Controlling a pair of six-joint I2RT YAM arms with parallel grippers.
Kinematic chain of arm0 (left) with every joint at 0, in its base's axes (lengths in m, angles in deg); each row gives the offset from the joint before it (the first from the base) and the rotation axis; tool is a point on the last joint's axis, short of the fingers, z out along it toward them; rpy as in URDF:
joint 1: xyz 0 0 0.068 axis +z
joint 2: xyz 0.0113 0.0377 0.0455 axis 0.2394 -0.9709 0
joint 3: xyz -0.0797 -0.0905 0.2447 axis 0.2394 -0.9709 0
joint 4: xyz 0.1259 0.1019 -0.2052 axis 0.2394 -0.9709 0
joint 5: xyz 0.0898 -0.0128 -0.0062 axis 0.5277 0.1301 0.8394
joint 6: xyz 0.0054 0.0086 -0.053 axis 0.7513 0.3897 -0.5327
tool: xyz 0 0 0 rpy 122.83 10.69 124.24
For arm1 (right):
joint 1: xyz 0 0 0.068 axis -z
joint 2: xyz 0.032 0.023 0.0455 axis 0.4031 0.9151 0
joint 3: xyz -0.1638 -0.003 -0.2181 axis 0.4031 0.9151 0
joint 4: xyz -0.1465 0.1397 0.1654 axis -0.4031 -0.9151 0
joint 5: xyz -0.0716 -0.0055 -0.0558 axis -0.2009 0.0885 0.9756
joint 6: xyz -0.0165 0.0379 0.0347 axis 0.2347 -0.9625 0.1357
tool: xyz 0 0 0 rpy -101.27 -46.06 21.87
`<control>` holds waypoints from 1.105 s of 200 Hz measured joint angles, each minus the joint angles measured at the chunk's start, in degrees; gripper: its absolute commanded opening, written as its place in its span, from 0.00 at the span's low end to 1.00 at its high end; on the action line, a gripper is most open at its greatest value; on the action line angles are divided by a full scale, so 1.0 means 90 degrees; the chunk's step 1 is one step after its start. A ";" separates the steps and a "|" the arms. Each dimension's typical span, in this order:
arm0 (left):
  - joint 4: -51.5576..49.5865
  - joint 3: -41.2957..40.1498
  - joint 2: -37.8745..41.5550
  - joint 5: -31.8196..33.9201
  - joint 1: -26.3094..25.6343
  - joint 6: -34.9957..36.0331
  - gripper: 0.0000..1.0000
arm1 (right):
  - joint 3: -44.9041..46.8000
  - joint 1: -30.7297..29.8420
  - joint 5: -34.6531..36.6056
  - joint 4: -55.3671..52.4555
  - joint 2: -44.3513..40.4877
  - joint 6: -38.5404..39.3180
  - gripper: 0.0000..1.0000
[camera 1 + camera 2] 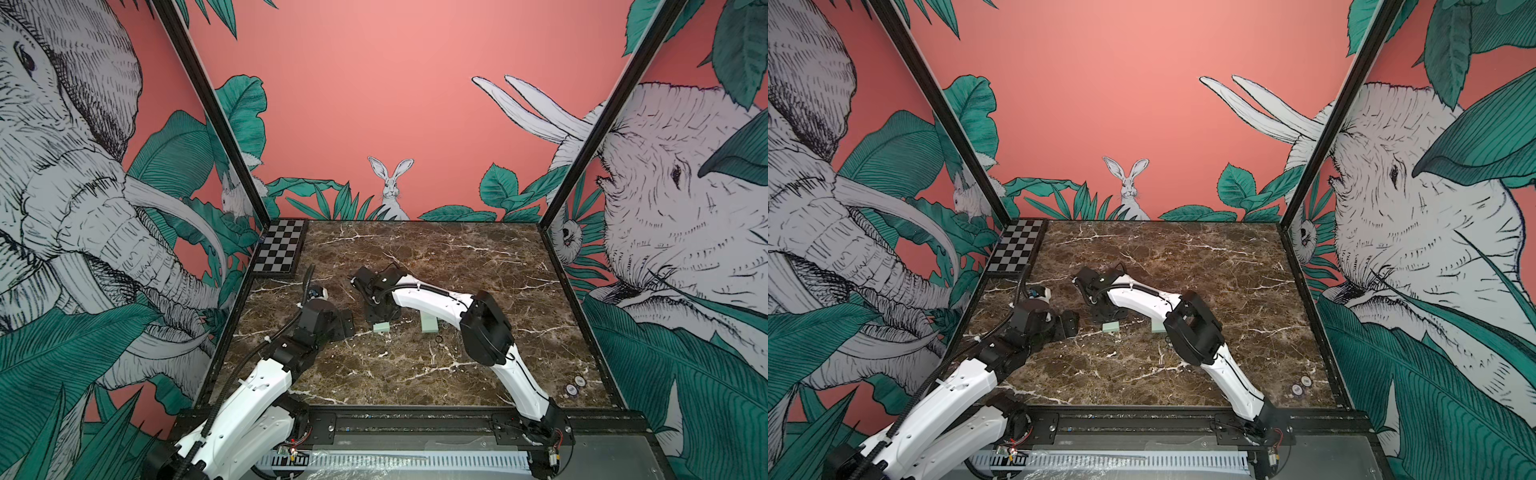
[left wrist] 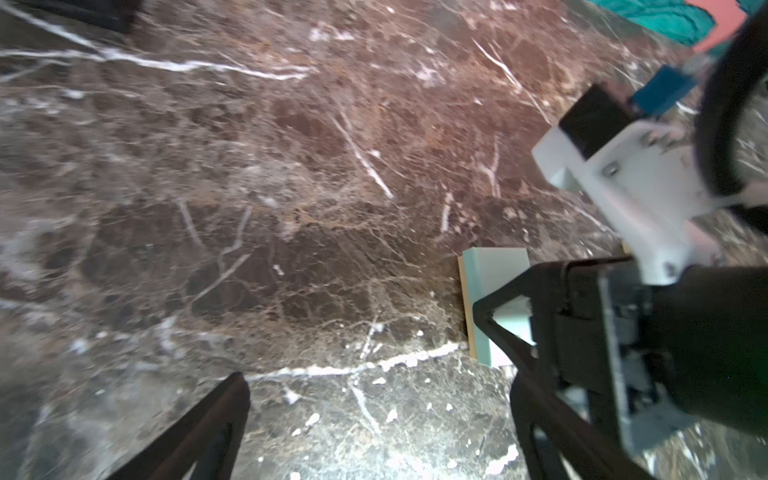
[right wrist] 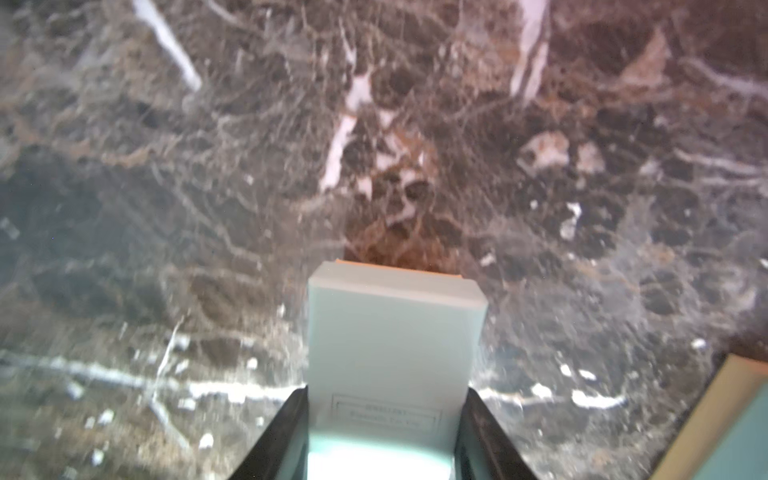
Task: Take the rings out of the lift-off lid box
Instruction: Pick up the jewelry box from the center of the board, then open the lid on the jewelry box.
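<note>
The robot's left gripper will next close on the tan bottom part (image 1: 381, 330) (image 2: 468, 310) of the mint-green box that the right gripper holds.
A mint-green box (image 3: 395, 332) sits between my right gripper's (image 3: 386, 390) two dark fingers, which press on both of its sides. It rests low on the marble table (image 1: 415, 374), in both top views under that gripper (image 1: 380, 321) (image 1: 1109, 321). A second mint-green piece (image 1: 430, 324) lies just to its right; I cannot tell which is the lid. One small dark ring (image 1: 438, 340) lies on the marble in front of that piece. My left gripper (image 1: 347, 324) (image 2: 380, 382) hangs open and empty, left of the box (image 2: 494, 266).
A checkerboard (image 1: 277, 251) lies at the table's back left corner. Two small round discs (image 1: 573, 384) sit near the front right edge. Printed walls close in the left, right and back sides. A black rail (image 1: 415, 419) runs along the front.
</note>
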 measured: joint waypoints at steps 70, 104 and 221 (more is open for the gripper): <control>0.1812 -0.1032 0.0192 -0.0180 -0.1013 0.0916 0.99 | 0.2715 0.1314 -0.1702 0.1698 -0.2992 0.0719 0.44; 0.2803 -0.1217 -0.0240 -0.0420 -0.1481 0.1367 0.99 | 0.3616 0.1484 -0.2152 0.1984 -0.3621 0.1222 0.44; 0.2215 0.0136 -0.0821 -0.0056 -0.2875 0.3718 1.00 | 0.4925 0.1435 -0.2237 0.2052 -0.4991 0.2370 0.44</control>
